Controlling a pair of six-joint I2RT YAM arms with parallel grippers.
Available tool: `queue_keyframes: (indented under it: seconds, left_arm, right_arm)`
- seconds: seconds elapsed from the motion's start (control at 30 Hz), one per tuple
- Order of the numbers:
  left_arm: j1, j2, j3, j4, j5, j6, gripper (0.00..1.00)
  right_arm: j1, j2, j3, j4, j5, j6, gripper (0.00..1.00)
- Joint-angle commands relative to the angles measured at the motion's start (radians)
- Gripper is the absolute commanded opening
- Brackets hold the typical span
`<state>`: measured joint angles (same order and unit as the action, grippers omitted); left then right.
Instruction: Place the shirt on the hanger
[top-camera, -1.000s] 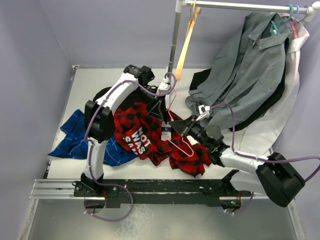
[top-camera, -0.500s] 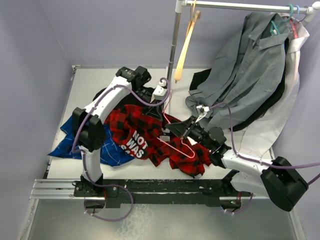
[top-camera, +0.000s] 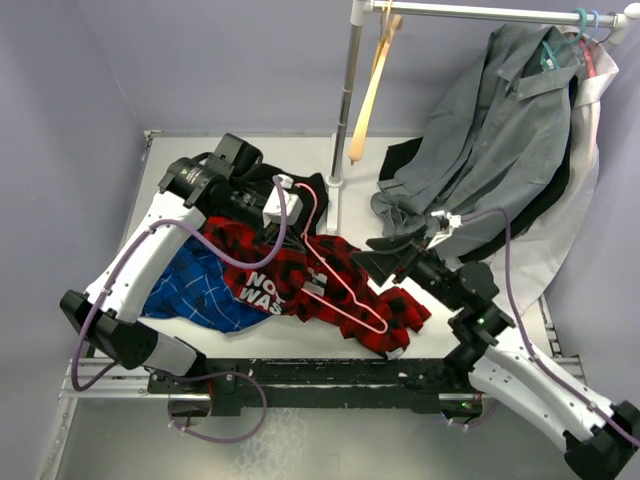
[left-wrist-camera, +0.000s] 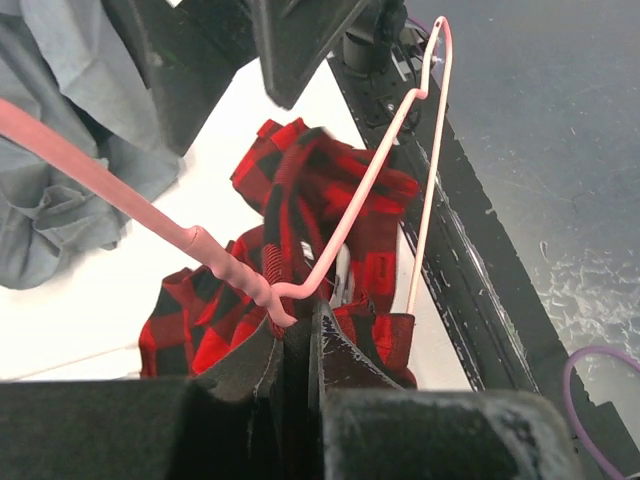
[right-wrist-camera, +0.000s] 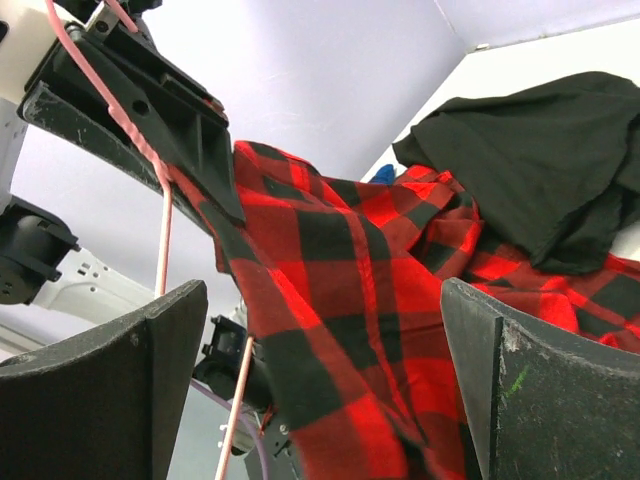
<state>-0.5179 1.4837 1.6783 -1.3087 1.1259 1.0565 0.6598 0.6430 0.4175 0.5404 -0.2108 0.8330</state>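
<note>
My right gripper should next grab the red-and-black checked shirt by the shirt's far-side edge (top-camera: 359, 273) (right-wrist-camera: 350, 350), next to the pale pink hanger's loose arm.
The red-and-black checked shirt (top-camera: 335, 285) lies bunched on the table, its white lettering (top-camera: 262, 290) facing up. The pale pink hanger (top-camera: 345, 290) lies across it, hook toward my left gripper (top-camera: 290, 222). In the left wrist view that gripper (left-wrist-camera: 290, 335) is shut on the hanger's neck (left-wrist-camera: 262, 292), with shirt cloth (left-wrist-camera: 340, 215) bunched right at the jaws. My right gripper (top-camera: 380, 256) stands wide open just right of the shirt, holding nothing. In the right wrist view its open jaws (right-wrist-camera: 322, 300) frame the lifted shirt (right-wrist-camera: 330, 260) and a hanger rod (right-wrist-camera: 165, 235).
A blue checked shirt (top-camera: 195, 290) lies left of the red one, a black garment (top-camera: 250, 185) behind it. The rack pole (top-camera: 343, 100) stands at the back with a wooden hanger (top-camera: 372, 85). Grey and white garments (top-camera: 500, 130) hang at the right.
My left gripper has shut on the hanger and swung left, pulling hanger and shirt with it. My right gripper has opened, let go of the hanger and drawn back to the right.
</note>
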Motion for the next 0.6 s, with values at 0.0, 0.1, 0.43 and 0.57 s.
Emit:
queue_keyframes:
  seconds: [0.0,0.1,0.43,0.57]
  left_arm:
    - [0.002,-0.019,0.016,0.085,0.014,-0.099,0.0]
    - [0.002,-0.024,0.041,0.095,0.011,-0.144,0.0]
    - [0.002,-0.046,0.035,0.195,-0.035,-0.265,0.0]
    - [0.002,-0.044,0.041,0.272,-0.07,-0.344,0.0]
  right_arm:
    - [-0.002,-0.144,0.071,-0.307,0.054,-0.062,1.0]
    - [-0.002,-0.18,0.096,-0.488,0.066,-0.067,0.98]
    - [-0.001,-0.185,0.164,-0.677,0.089,-0.015,0.59]
    - [0.0,-0.235,0.183,-0.763,0.095,-0.012,0.61]
